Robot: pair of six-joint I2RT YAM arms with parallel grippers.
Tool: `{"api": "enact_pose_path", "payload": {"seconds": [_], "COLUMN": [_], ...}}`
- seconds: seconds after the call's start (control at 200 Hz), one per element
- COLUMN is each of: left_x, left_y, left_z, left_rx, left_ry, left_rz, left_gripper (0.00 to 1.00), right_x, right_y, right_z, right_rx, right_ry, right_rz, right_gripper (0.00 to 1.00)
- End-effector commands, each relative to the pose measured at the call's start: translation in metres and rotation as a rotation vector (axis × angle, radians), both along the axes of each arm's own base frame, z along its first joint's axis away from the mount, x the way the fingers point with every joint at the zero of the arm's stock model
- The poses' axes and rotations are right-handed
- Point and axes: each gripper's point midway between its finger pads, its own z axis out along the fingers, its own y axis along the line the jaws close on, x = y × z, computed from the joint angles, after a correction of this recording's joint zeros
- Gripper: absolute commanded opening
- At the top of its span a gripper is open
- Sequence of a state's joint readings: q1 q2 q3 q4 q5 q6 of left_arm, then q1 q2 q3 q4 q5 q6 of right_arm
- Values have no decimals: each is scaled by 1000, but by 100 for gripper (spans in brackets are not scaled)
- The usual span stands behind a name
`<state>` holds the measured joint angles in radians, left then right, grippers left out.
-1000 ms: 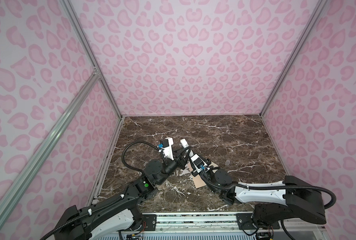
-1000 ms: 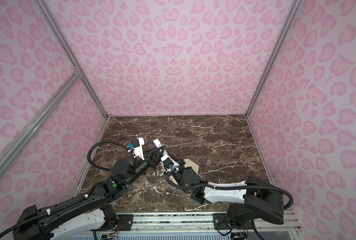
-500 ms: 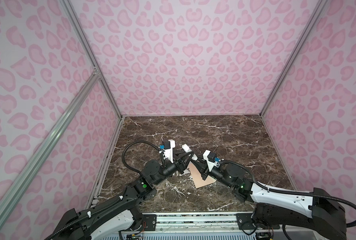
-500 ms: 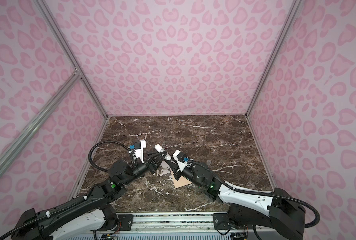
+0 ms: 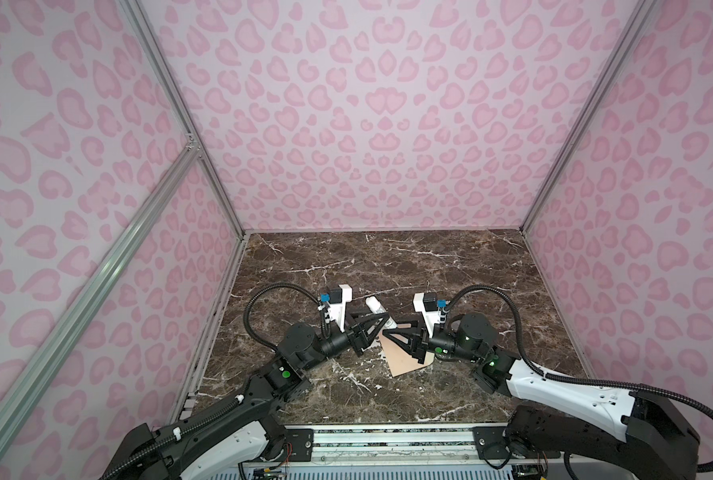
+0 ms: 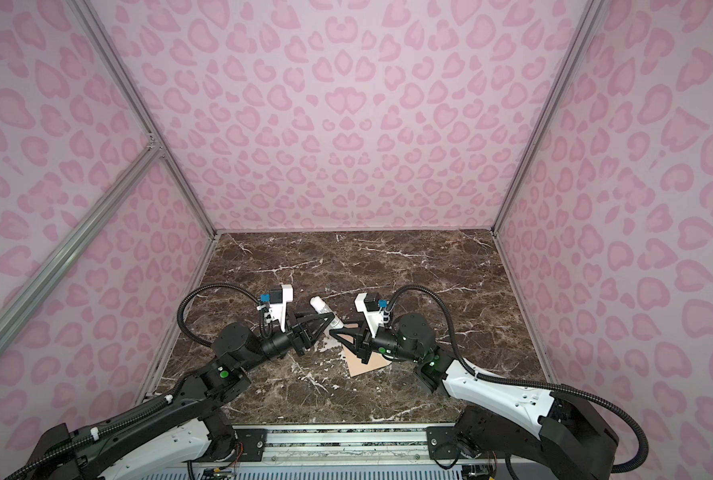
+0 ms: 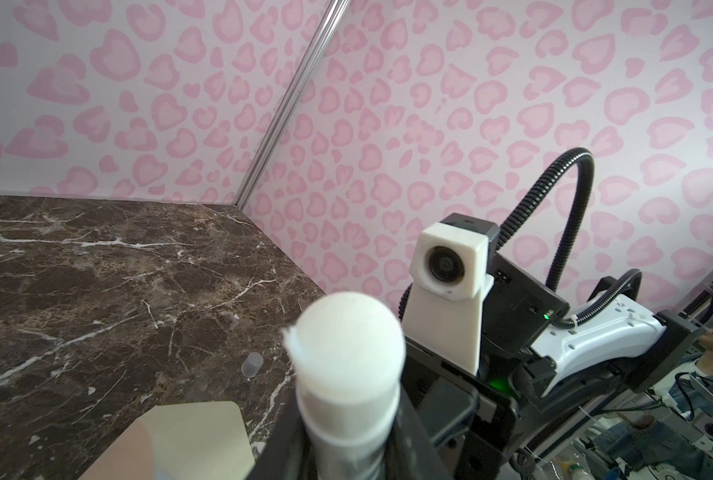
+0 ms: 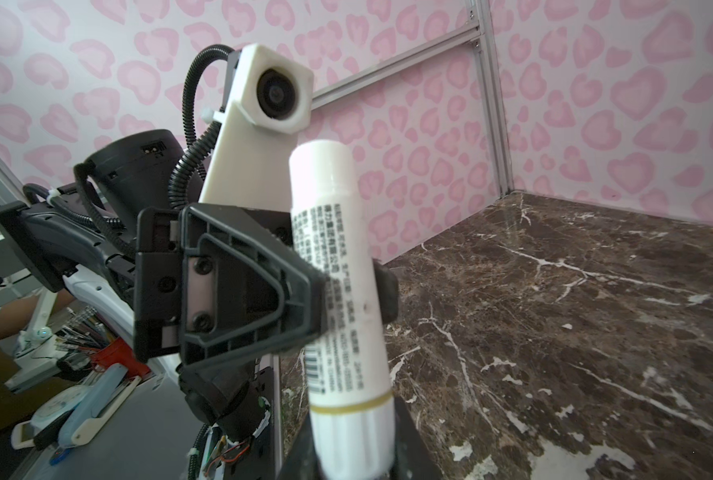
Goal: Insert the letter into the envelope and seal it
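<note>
Right gripper pinches the glue stick below its gold band, at the lower end, so it should open, turn and grasp its barcode [image 8: 315, 374] before gluing.
The peach envelope [image 5: 404, 362] [image 6: 365, 365] lies flat on the marble table, and its paler open flap [image 7: 197, 436] shows in the left wrist view. The letter is out of view. A white glue stick [image 5: 376, 309] [image 6: 322, 307] [image 8: 338, 270] hangs tilted above the envelope's far corner. My left gripper [image 5: 382, 323] [image 7: 346, 457] is shut on the tube's middle. The stick's rounded white end [image 7: 346, 340] sticks out past those fingers. My right gripper [image 5: 388, 333] [image 8: 352, 461] is shut on the tube's lower end, below a gold band. The two grippers meet tip to tip.
A small translucent cap [image 7: 251, 365] lies on the table beyond the envelope. Pink patterned walls with metal posts close in the table on three sides. Bare marble [image 5: 388, 257] stretches behind the grippers.
My right arm has swung out to the right and its gripper now reaches in from that side to the tube's lower end. The left gripper and the glue stick have hardly moved.
</note>
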<state>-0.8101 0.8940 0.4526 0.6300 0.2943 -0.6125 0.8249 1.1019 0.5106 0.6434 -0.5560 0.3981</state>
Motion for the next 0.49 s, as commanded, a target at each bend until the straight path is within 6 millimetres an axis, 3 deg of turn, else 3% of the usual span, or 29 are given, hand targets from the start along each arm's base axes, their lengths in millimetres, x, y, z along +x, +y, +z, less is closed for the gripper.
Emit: {"api": "enact_pose_path", "payload": {"seconds": [0.0,0.105,0.26,0.49], "left_x": [-13,-4,8,18], "left_y": [-5,2,18,21], "left_z": [-21,-17,-9,-6], "left_rx": [71,50,6,-96], "left_ry": [23,46,94,246], "left_rz": [-78,-20,84,117], "left_gripper": [4,4,4,4], "right_x": [11,14,14,3], "right_y": [-5,-12,-27,-34], "right_z": [22,5,-35,-20], "right_rx": [67,-42,-211,-193], "right_ry": [-21,-113,-278,-532], "right_rz": [-62,-131,-252,-405], "right_gripper": [30,47,56,63]}}
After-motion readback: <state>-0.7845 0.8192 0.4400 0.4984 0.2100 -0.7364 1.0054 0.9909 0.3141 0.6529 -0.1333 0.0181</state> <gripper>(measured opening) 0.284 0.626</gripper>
